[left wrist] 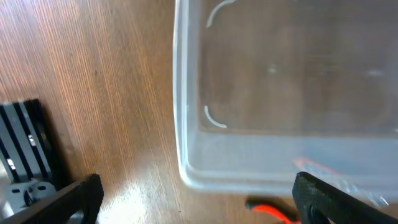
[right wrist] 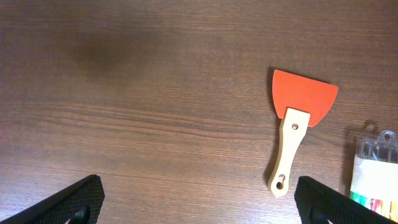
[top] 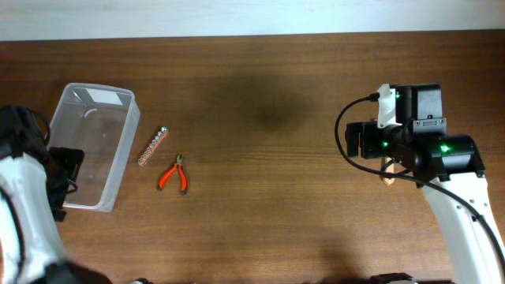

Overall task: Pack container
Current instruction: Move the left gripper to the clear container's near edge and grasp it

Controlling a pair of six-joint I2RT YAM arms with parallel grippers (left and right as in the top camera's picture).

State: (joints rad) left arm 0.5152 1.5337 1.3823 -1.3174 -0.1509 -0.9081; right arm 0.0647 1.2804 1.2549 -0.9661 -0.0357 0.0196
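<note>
Next, my left gripper goes to the middle of the clear plastic container's short near side (top: 86, 207) (left wrist: 179, 106) and closes there.
The clear plastic container (top: 126, 146) lies on the table at the far left, lidless and empty. In the left wrist view its near corner (left wrist: 186, 168) lies between my fingers. My left gripper (left wrist: 199, 200) is open and empty, just at the container's near end. Red-handled pliers (top: 173, 175) and a row of silver bits (top: 152, 147) lie to the right of the container. My right gripper (right wrist: 199, 200) is open and empty above bare wood. A scraper (right wrist: 292, 130) with a red blade and wooden handle lies just to its right.
A small clear pack of coloured markers (right wrist: 373, 177) shows at the right edge of the right wrist view. The scraper's handle end (top: 387, 175) peeks from under the right arm (top: 410, 134). A red pliers handle (left wrist: 273, 213) shows below the container.
</note>
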